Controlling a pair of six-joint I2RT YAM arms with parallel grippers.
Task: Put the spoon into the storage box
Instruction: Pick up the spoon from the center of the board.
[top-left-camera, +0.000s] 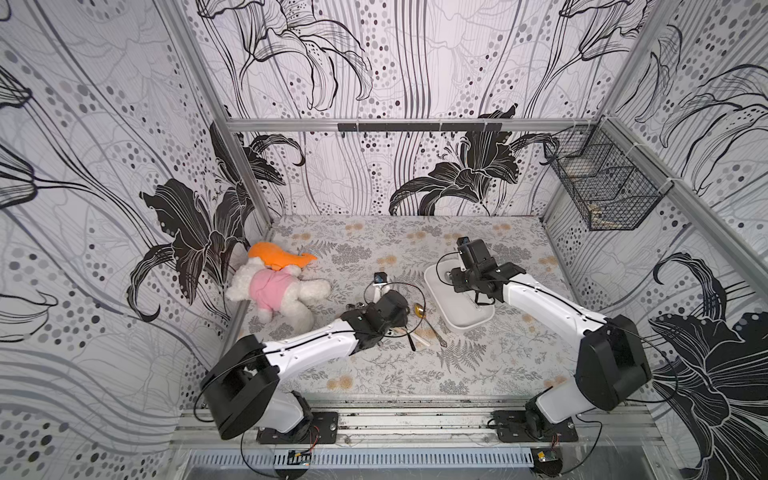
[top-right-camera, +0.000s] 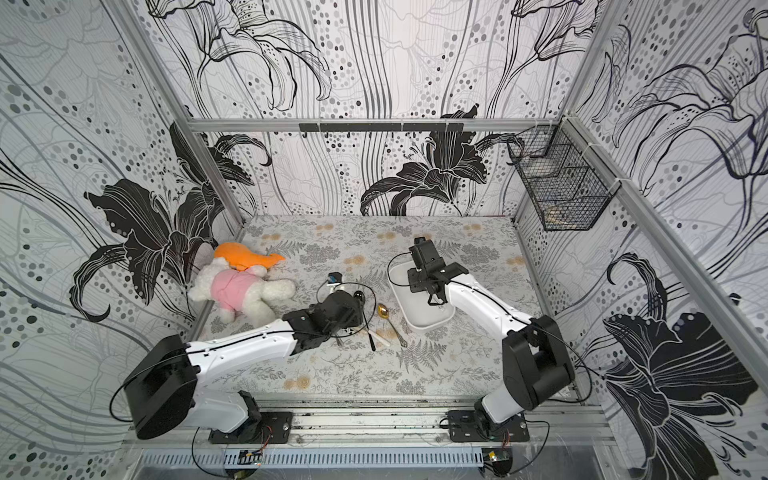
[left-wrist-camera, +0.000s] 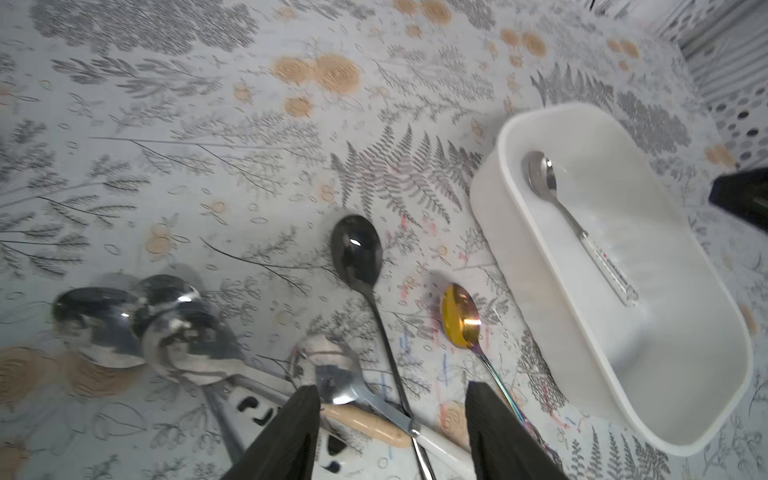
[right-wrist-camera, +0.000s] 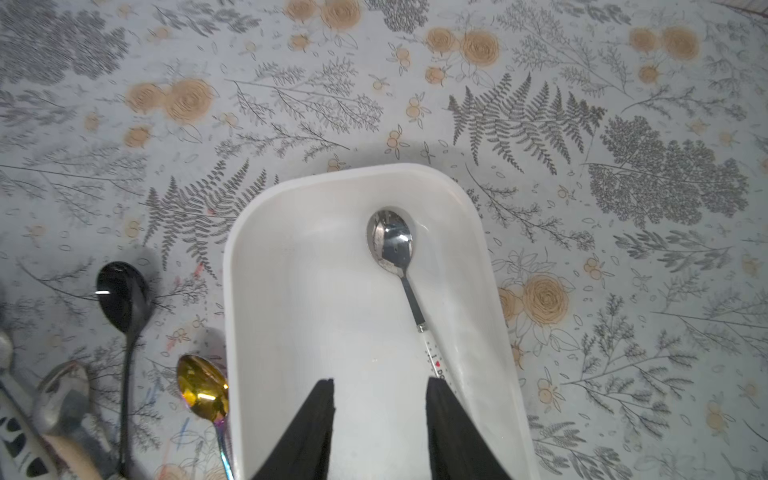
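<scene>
The silver spoon is lying beside the beige-handled spoon. Next, my left gripper should move to its white handle (left-wrist-camera: 454, 456) and close there.
The storage box (right-wrist-camera: 249, 266) is a shallow white tray, seen in both top views (top-left-camera: 467, 320) (top-right-camera: 419, 320). One spoon (right-wrist-camera: 392, 243) with a silver bowl and a white printed handle lies inside it (left-wrist-camera: 540, 174). My right gripper (right-wrist-camera: 380, 386) hangs open well above the box with nothing between its fingers, and the handle's end runs behind one fingertip (right-wrist-camera: 440, 395). My left gripper (left-wrist-camera: 392, 395) stands open over a pile of loose spoons on the table. Among them are a black spoon (left-wrist-camera: 357, 249), a gold spoon (left-wrist-camera: 459, 316) and a beige-handled one (left-wrist-camera: 365, 424).
Two more silver spoons (left-wrist-camera: 99, 324) lie beside the pile. A plush toy in pink with an orange cap (top-left-camera: 274, 286) lies at the table's left side. A black wire basket (top-left-camera: 602, 187) hangs on the right wall. Patterned walls close in three sides.
</scene>
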